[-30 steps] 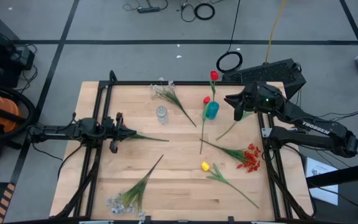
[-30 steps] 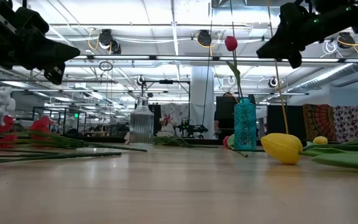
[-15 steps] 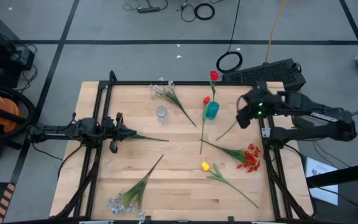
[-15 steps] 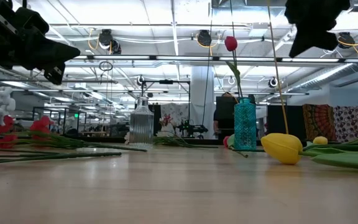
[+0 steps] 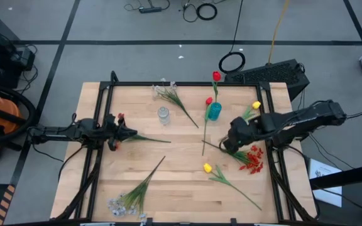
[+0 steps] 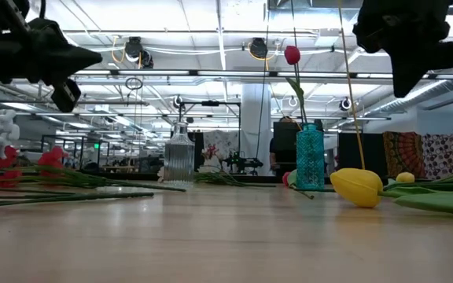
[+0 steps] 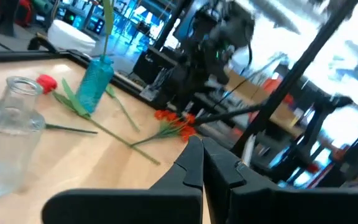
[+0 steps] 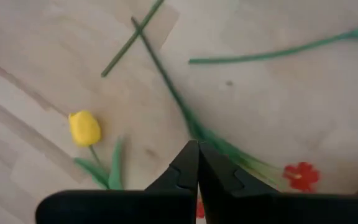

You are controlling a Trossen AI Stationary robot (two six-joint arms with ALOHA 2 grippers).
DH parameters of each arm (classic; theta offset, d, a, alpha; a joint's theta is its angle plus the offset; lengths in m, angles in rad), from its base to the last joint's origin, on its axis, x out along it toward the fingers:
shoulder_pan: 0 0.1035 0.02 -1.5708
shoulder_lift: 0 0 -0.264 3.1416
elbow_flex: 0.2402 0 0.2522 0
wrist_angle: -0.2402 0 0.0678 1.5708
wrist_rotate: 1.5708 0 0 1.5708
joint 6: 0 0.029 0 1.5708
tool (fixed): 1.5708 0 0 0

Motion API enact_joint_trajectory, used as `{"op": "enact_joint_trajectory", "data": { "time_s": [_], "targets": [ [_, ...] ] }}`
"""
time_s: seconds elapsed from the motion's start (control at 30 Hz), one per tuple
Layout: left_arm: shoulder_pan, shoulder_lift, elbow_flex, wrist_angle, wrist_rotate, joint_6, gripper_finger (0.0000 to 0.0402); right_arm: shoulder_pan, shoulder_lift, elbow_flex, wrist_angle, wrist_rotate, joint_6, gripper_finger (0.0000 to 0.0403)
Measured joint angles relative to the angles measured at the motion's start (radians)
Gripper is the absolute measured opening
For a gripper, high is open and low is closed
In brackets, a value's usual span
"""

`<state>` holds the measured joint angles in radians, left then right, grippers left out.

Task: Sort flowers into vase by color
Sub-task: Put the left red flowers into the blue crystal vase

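Note:
The red spray lying nearest the clear vase's near side has a bare green stem point(image 5: 148, 139) below its leaves. My left gripper grips it there next.
A blue vase point(image 5: 214, 112) holds one red tulip point(image 5: 216, 76); another red tulip point(image 5: 209, 100) lies beside its foot. A clear vase point(image 5: 163, 115) stands to its left. On the table lie a yellow tulip point(image 5: 207, 167), a second yellow tulip point(image 5: 256, 105), two red sprays point(image 5: 252, 158) and two pale sprays point(image 5: 122, 202) point(image 5: 166, 94). My right gripper point(image 8: 198, 146) is shut, points down and hangs well above the right red spray's stem point(image 8: 185, 112). My left gripper point(image 5: 129, 134) is shut and level, at the table's left, above the end of the left red spray.
A black metal frame point(image 5: 105, 94) runs around the table's edges. The left red spray lies between the clear vase and the near pale spray. In the low view both grippers point(image 6: 93, 56) point(image 6: 411, 79) hang high above the tabletop.
My right gripper has swung from the table's far right corner toward the middle and the near edge, tipping from nearly level to pointing down over the right red spray's stem. The second yellow tulip now shows where the arm was. My left gripper has rolled in place.

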<state>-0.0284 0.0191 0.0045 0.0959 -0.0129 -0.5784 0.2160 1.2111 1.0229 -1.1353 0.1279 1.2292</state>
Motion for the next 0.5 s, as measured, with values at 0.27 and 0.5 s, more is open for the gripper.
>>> {"op": "enact_joint_trajectory", "data": {
  "time_s": [0.27,0.5],
  "targets": [
    [0.000,0.004,0.010,0.011,-0.096,-0.046,0.0000,0.114,0.063,0.000,0.041,0.026,0.121,0.0000],
    [-0.001,0.149,0.164,-0.111,-0.131,-0.070,0.0000,0.141,0.061,0.000,0.029,0.034,0.121,0.0000]
  ]
}}
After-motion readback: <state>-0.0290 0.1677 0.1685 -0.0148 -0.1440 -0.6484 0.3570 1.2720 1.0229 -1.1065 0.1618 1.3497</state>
